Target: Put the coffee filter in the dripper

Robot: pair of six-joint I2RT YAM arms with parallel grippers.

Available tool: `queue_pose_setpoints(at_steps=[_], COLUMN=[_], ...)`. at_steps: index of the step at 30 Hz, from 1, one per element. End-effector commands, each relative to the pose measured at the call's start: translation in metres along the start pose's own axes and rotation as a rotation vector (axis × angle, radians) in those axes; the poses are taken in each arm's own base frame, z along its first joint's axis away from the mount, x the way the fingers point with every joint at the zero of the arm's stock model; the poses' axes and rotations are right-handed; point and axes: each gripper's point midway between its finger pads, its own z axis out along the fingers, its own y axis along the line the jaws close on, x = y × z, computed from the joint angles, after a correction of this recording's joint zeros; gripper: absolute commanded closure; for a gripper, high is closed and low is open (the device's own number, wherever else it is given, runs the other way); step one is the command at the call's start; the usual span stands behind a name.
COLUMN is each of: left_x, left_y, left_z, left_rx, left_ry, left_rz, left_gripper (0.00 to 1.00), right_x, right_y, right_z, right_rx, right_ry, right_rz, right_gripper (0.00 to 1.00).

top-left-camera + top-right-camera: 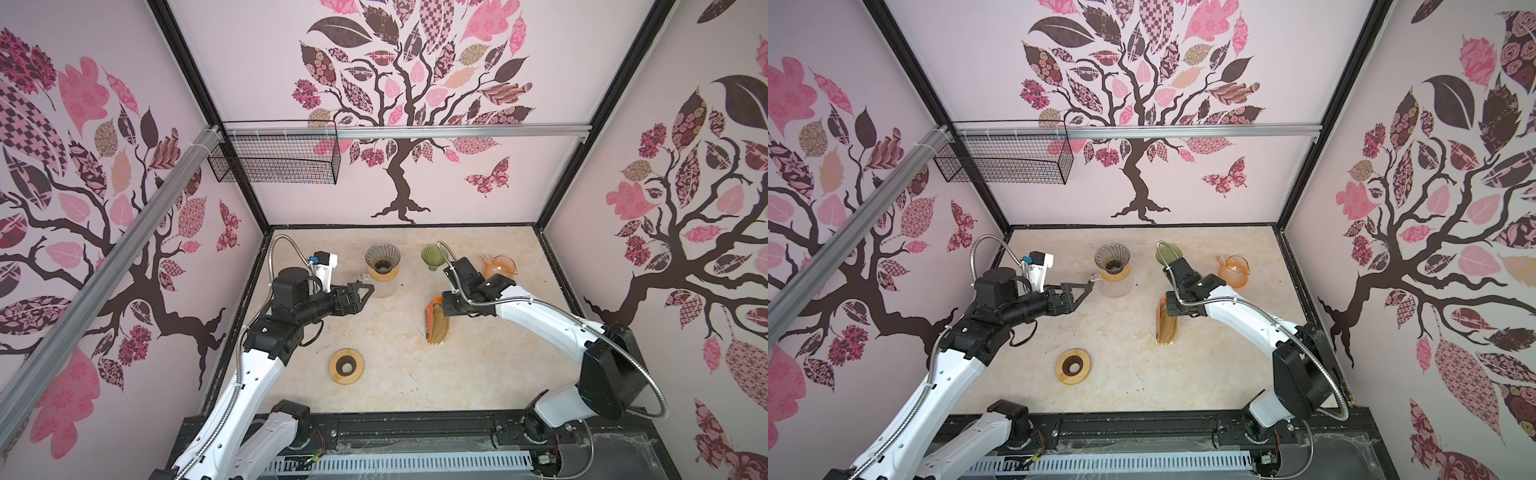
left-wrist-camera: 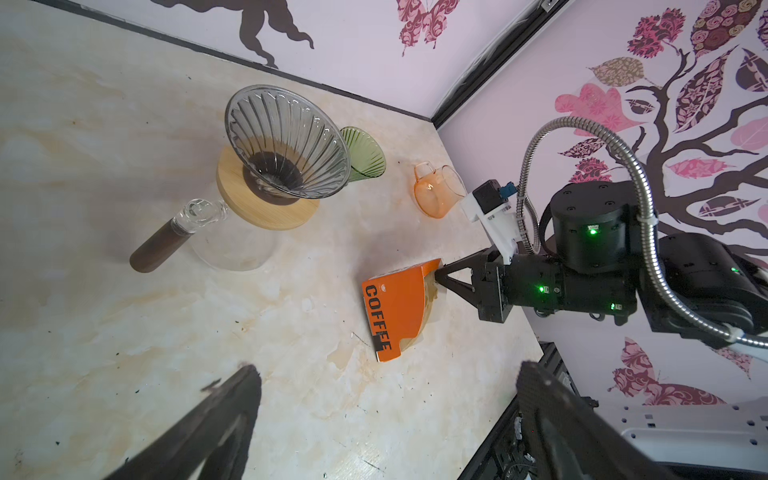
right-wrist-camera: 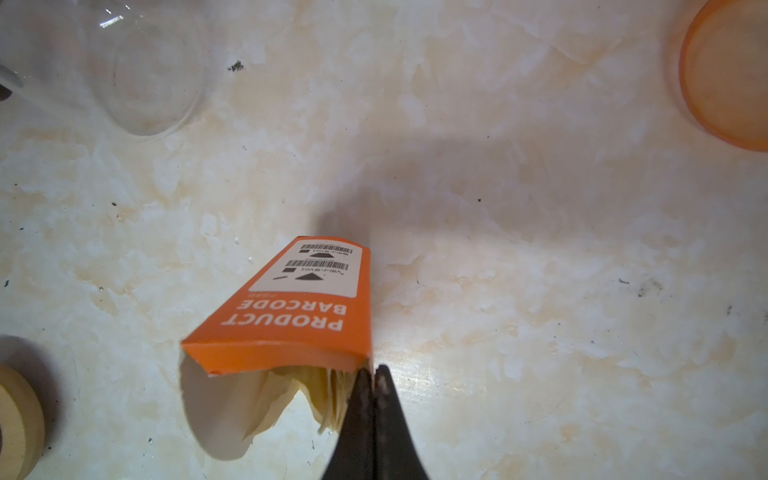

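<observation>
The right gripper is pinching the orange sleeve's side and tipping the sleeve, so it should open and take a tan filter point(image 3: 318, 387) from the middle of the sleeve's opening.
A grey glass dripper point(image 1: 382, 253) point(image 1: 1111, 255) point(image 2: 286, 141) sits on a wooden collar atop a clear carafe point(image 1: 384, 287) point(image 2: 232, 249). An orange sleeve of coffee filters point(image 1: 435, 322) point(image 1: 1167, 326) point(image 2: 399, 307) point(image 3: 291, 316) lies right of centre, with tan filters point(image 3: 328, 395) sticking out of its open end. My right gripper point(image 1: 436, 306) point(image 1: 1168, 306) point(image 2: 436, 276) point(image 3: 372, 372) is shut, its tips at the corner of that open end against the filter stack. I cannot tell whether a sheet is pinched. My left gripper point(image 1: 368, 286) point(image 1: 1084, 286) point(image 2: 386, 395) stands open beside the carafe's handle point(image 2: 160, 249), holding nothing.
A green dripper point(image 1: 432, 255) point(image 1: 1167, 253) point(image 2: 365, 156) and an orange glass pitcher point(image 1: 498, 268) point(image 1: 1233, 270) point(image 2: 436, 195) stand at the back right. A loose wooden ring point(image 1: 347, 365) point(image 1: 1073, 365) lies front left. A wire basket point(image 1: 274, 160) hangs on the back wall.
</observation>
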Motion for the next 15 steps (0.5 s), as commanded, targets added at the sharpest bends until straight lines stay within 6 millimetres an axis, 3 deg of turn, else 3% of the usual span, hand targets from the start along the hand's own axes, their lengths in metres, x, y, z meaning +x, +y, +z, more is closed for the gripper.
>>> queue_pose_setpoints(at_steps=[1,5,11,15], left_x=[0.001,0.001,-0.001,0.001], left_y=[-0.003,-0.003,-0.005,-0.003], left_z=[0.000,-0.001,-0.002,-0.001], left_rx=[0.022,0.024,0.029,0.025], left_ry=[-0.011,-0.015,-0.020,-0.015], left_rz=[0.013,0.014,0.016,0.012], left_gripper=[0.02,0.02,0.02,0.02], right_x=[-0.009,-0.011,-0.013,-0.020], right_y=[-0.001,0.000,0.002,0.004], right_z=[0.001,0.006,0.005,-0.005], right_rx=[0.048,0.057,0.052,0.035], right_ry=[0.008,0.026,0.022,-0.003], right_rz=[-0.036,-0.048,-0.053,-0.050], right_gripper=[0.96,0.93,0.77,0.76])
